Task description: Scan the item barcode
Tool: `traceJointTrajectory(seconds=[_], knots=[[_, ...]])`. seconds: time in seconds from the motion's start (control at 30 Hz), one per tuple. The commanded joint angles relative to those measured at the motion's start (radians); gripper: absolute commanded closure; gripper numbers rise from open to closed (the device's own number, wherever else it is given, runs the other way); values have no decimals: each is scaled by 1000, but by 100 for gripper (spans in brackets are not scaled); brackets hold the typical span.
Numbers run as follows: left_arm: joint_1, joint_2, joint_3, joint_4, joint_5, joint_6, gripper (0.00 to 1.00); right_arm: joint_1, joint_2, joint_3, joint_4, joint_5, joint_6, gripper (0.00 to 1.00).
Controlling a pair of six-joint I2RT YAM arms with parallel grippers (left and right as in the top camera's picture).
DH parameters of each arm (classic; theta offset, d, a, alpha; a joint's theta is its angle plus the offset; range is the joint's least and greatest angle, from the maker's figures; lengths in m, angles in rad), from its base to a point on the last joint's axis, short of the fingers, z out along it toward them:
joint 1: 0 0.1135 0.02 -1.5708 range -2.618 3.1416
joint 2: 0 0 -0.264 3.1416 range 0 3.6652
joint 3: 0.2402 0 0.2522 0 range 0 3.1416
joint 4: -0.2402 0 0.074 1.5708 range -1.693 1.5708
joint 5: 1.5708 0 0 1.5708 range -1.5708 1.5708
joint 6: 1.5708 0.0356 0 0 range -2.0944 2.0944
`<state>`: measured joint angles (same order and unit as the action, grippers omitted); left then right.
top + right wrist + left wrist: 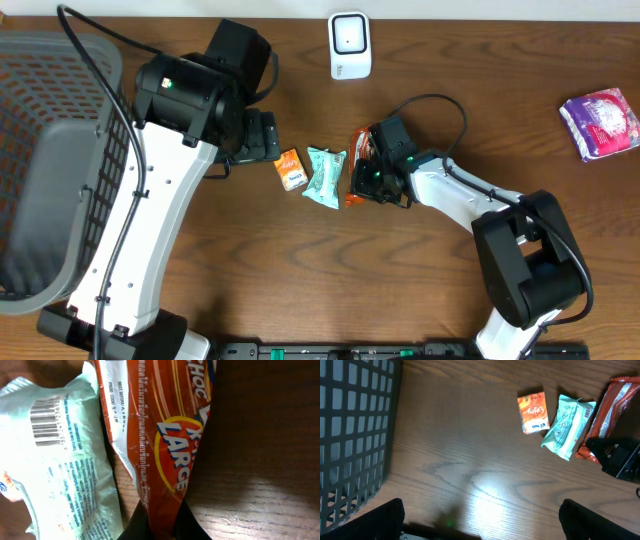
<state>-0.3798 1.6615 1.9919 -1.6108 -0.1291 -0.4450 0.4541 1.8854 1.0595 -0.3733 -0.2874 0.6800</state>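
I need to release the orange-red snack packet from my right gripper on the wood (434,175) under my right arm's white forearm.
My right gripper (162,529) is shut on the lower end of an orange-red snack packet (165,435), which is pinched between the two black fingers (138,527). In the overhead view this packet (357,160) lies at the table's middle with the right gripper (370,182) over it. No barcode shows on its visible face. The white scanner (350,45) stands at the back edge. My left gripper (482,520) hangs open over bare wood, left of the items, with nothing between its fingers.
A teal packet (325,176) with a barcode (44,425) lies just left of the red one, and a small orange box (291,169) lies left of that. A grey basket (50,150) fills the left side. A purple pack (600,122) sits far right.
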Motion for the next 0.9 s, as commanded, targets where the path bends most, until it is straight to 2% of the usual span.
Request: traceJointTrajectory(seconds=[0.0,0.13,0.17,0.23,0.43,0.67,0.87], knots=[[3,0,8,-49,-2,-4,2,4,7,18,-61,56,-111,99],[3,0,8,-49,-2,-4,2,5,-10,148,-291,319,-128,99],[3,0,8,-49,-2,-4,2,8,-11,230,-413,465,-127,99],[3,0,8,-49,-2,-4,2,11,-11,290,-501,586,-117,99],[3,0,8,-49,-2,-4,2,10,-5,339,-635,871,62,98],[3,0,8,-49,-2,-4,2,10,63,299,-655,948,180,99],[3,0,8,-49,-2,-4,2,10,196,298,-697,978,234,99]])
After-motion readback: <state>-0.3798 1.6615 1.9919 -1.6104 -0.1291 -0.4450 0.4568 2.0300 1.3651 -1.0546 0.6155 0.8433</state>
